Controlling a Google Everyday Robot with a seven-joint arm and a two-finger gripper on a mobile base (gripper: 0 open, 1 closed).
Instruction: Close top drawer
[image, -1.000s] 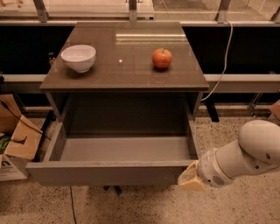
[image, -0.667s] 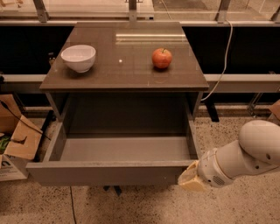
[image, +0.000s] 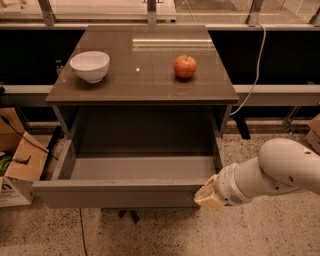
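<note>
The top drawer, now pulled fully out of the cabinet, will be released with its front flush (image: 140, 143) against the cabinet, beneath the cabinet top.
The top drawer (image: 120, 195) is pulled fully out of the grey-brown cabinet; its lighter grey inside holds nothing. Its plain flat front faces me at the bottom of the view. My gripper (image: 207, 196) sits at the right end of the drawer front, touching or nearly touching it. The white arm (image: 275, 172) reaches in from the right. The drawer fronts below are hidden by the open drawer.
On the cabinet top (image: 145, 80) stand a white bowl (image: 90, 66) at the left and a red apple (image: 185, 66) at the right. A cardboard box (image: 17, 165) sits on the floor at the left. A white cable (image: 255, 75) hangs at the right.
</note>
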